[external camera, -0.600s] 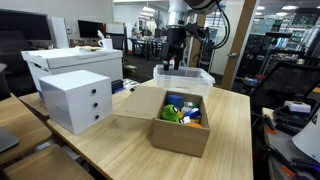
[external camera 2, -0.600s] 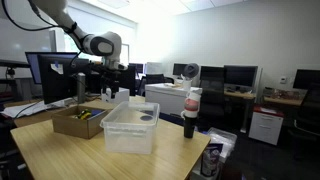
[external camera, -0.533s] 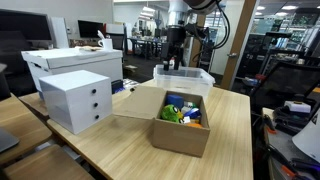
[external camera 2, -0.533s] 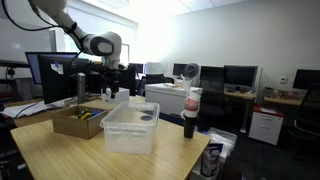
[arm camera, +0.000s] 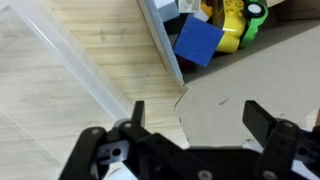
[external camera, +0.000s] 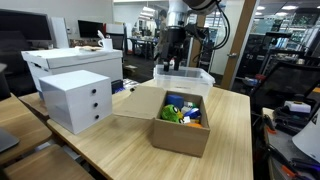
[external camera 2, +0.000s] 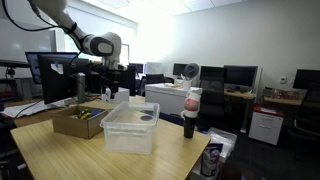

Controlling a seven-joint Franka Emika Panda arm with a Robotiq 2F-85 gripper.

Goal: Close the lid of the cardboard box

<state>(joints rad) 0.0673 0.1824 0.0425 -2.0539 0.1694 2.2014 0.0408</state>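
Next, my gripper goes to the middle of the lid's outer edge (external camera: 128, 95), facing the white drawer unit, and closes there.
The cardboard box (external camera: 182, 135) stands open on the wooden table, with coloured toys (external camera: 181, 111) inside. Its lid (external camera: 136, 102) is folded outward and lies nearly flat beside the box. In one exterior view the box (external camera 2: 78, 123) sits to the left of a clear plastic bin. My gripper (external camera: 172, 63) hangs high above the table, beyond the box, open and empty. In the wrist view the open fingers (arm camera: 198, 116) frame the brown lid (arm camera: 250, 75) far below, with the toys (arm camera: 215, 30) at the top.
The clear plastic bin (external camera: 184, 78) stands behind the box; it also shows in the other exterior view (external camera 2: 130, 126). A white drawer unit (external camera: 75, 98) and a large white box (external camera: 70, 60) stand to the side. A dark bottle (external camera 2: 190, 115) stands near the table edge.
The arm's wrist has stayed still above the bin. The box, lid and other things have not moved.
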